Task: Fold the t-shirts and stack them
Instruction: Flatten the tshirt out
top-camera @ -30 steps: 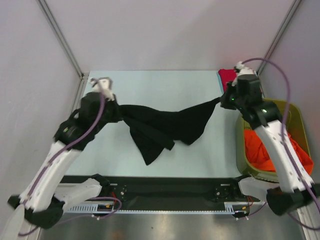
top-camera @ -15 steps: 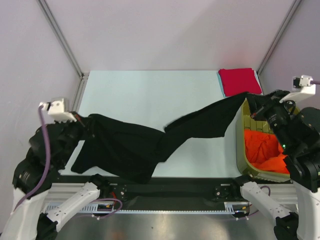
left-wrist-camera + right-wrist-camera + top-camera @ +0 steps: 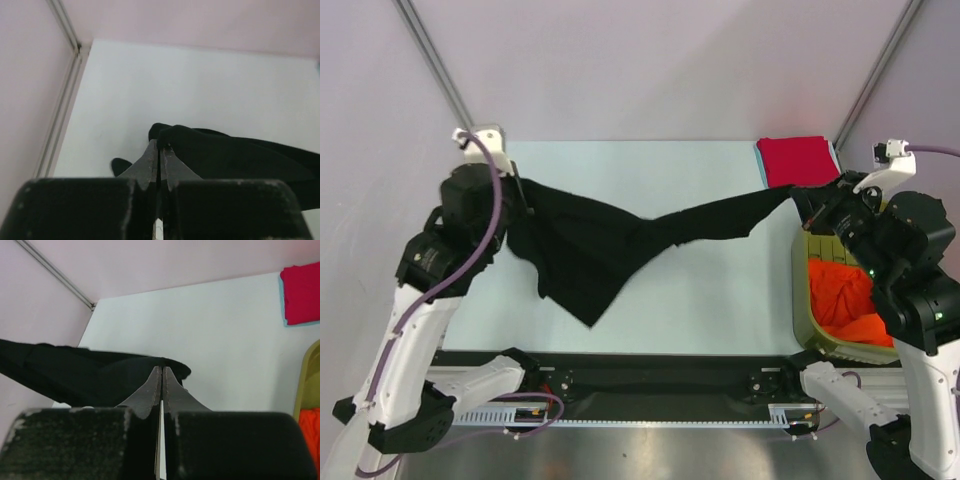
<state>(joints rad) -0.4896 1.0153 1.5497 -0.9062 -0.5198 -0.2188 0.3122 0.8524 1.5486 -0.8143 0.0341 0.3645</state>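
The black t-shirt is stretched crooked between my grippers and has a corner hanging free, so my left gripper will put its end down and grab that hanging corner (image 3: 590, 320).
A black t-shirt (image 3: 610, 240) hangs stretched in the air between my two grippers, sagging to a point near the table's front left. My left gripper (image 3: 516, 192) is shut on its left end, seen up close in the left wrist view (image 3: 161, 145). My right gripper (image 3: 802, 200) is shut on its right end, seen in the right wrist view (image 3: 161, 369). A folded red t-shirt (image 3: 798, 162) lies at the table's far right corner and shows in the right wrist view (image 3: 301, 294). An orange t-shirt (image 3: 845, 300) is bunched in the bin.
An olive-green bin (image 3: 802, 300) stands at the right edge of the pale table (image 3: 720, 290), under my right arm. Metal frame posts run up at the back left and back right, with pale walls around.
The left gripper moved toward the back of the table with the black t-shirt, the right one slightly left. The shirt rose off the front edge and pulled tighter between them.
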